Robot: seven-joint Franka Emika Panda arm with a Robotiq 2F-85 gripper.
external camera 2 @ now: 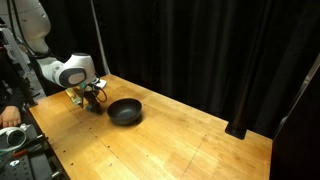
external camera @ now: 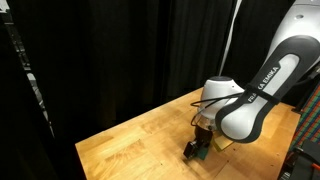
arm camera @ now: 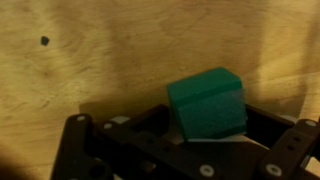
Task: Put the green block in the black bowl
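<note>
The green block is tilted between my gripper's open fingers, so next I close them and grab it squarely by its sides (arm camera: 240, 108) before I lift it to the black bowl.
The green block (arm camera: 207, 103) is a small teal cube and sits tilted between the jaws of my gripper (arm camera: 200, 142) in the wrist view. The gripper is still open around it, low over the wooden table. In an exterior view the gripper (external camera: 197, 148) is down at the tabletop with a bit of green (external camera: 204, 153) at its tips. In an exterior view the gripper (external camera 2: 93, 99) is just left of the black bowl (external camera 2: 125, 112). The bowl is round, glossy and looks empty. The bowl is out of the wrist view.
The wooden table (external camera 2: 180, 145) stretches out past the bowl. Black curtains (external camera: 110, 50) hang behind it in both exterior views. A person's hand (external camera 2: 10, 115) and some gear sit at the table's edge. A small dark knot (arm camera: 44, 41) marks the wood.
</note>
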